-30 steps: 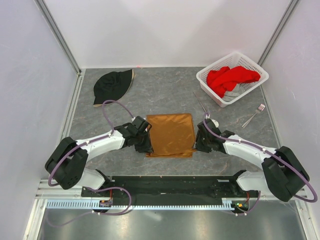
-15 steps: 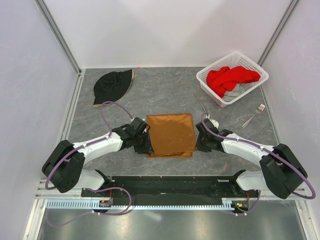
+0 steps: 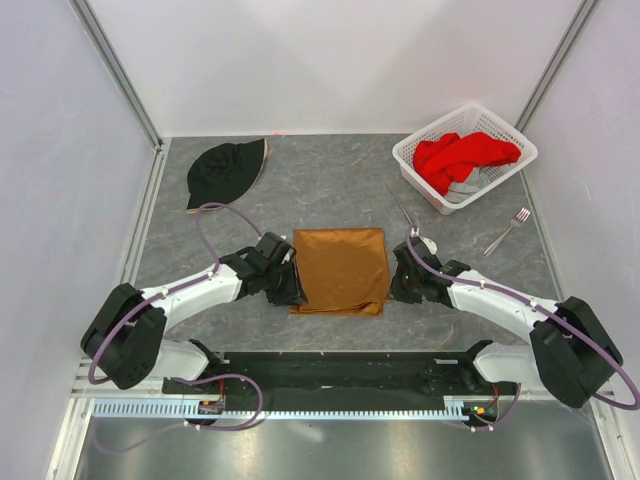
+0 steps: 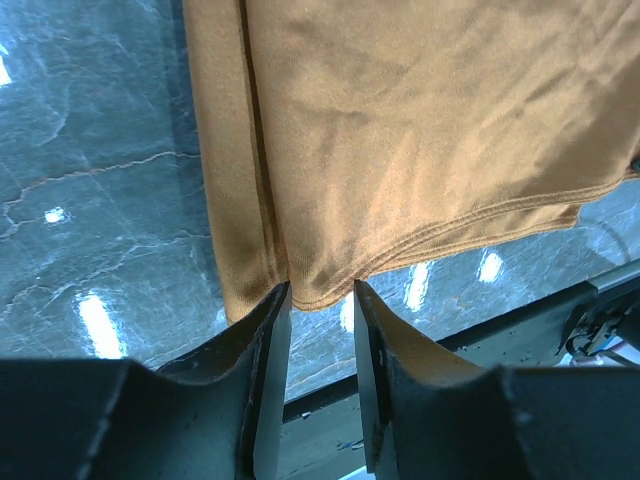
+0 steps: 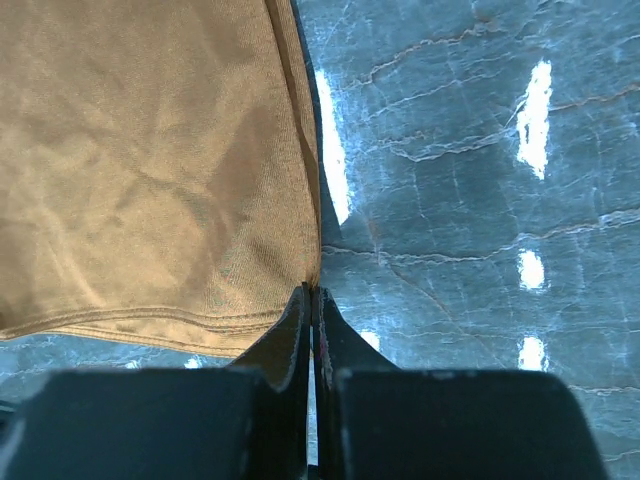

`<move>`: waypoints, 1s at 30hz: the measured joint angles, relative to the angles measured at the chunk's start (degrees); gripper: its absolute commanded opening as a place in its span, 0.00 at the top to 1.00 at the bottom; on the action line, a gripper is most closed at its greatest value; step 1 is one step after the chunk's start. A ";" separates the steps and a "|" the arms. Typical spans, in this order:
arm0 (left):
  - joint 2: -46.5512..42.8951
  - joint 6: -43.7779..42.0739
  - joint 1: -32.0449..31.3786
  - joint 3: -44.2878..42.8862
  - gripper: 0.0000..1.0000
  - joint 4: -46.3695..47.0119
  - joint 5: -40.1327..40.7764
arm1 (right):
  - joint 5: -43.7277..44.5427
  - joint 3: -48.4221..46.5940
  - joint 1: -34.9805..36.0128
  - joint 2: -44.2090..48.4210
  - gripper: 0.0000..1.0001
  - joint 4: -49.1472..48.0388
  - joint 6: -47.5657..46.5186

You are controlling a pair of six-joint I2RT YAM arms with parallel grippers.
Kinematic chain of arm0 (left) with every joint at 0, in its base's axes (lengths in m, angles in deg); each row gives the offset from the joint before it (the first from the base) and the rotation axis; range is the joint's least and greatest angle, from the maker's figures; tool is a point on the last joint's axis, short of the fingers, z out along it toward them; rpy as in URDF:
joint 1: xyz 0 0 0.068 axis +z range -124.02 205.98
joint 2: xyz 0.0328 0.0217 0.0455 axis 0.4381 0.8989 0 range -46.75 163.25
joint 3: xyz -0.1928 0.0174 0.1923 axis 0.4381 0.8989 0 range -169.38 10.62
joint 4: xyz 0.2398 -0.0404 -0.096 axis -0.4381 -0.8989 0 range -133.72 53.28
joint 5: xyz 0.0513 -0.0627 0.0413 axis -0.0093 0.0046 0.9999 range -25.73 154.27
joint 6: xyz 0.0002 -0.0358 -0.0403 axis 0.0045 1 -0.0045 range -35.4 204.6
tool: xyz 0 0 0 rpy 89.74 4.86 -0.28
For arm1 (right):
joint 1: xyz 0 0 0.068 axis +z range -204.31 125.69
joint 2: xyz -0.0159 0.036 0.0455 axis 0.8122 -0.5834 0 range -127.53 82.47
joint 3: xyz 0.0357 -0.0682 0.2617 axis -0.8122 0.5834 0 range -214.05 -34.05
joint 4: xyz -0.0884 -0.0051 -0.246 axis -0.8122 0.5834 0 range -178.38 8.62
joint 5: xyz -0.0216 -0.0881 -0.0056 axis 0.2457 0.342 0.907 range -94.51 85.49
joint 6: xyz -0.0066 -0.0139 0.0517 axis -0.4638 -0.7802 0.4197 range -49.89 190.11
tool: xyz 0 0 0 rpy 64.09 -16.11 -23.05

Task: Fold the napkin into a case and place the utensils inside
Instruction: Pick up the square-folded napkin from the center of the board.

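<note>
The robot's right gripper pinches the napkin's side edge just above its hem, so it should open and take the top layer's hem corner [image 5: 272, 321] before both grippers lift the napkin.
The orange-brown napkin [image 3: 342, 270] lies flat mid-table, its near edge showing doubled hems [image 4: 470, 215]. My left gripper [image 3: 296, 290] sits at its near left corner, jaws open [image 4: 321, 292], with the hem just reaching between the tips. At the right edge, near the front corner, my right gripper [image 3: 393, 290] is shut [image 5: 312, 292] on the cloth's border [image 5: 300, 200]. The fork [image 3: 508, 231] lies far right and the thin knife [image 3: 402, 209] behind the napkin's right corner. No case is in view.
A white basket [image 3: 500, 180] holding a red cloth [image 3: 462, 157] stands at the back right. A black hat [image 3: 226, 172] lies at the back left. The black base rail [image 3: 340, 365] runs just in front of the napkin.
My right gripper's jaws have closed on the napkin's right edge. My left gripper's jaws have spread wider at the near left corner. The napkin's front edge has shifted a little.
</note>
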 measured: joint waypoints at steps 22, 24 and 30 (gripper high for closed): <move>-1.22 0.00 0.33 0.22 0.63 1.38 -2.78 | 2.64 -1.57 1.84 -3.21 0.63 5.46 4.79; -1.77 0.00 0.33 0.59 0.63 1.64 -2.95 | 3.19 -2.10 1.86 -3.85 0.67 6.23 6.19; -3.50 0.00 0.33 2.49 0.63 2.47 -2.99 | 4.92 -5.64 2.69 -7.65 0.67 9.79 9.55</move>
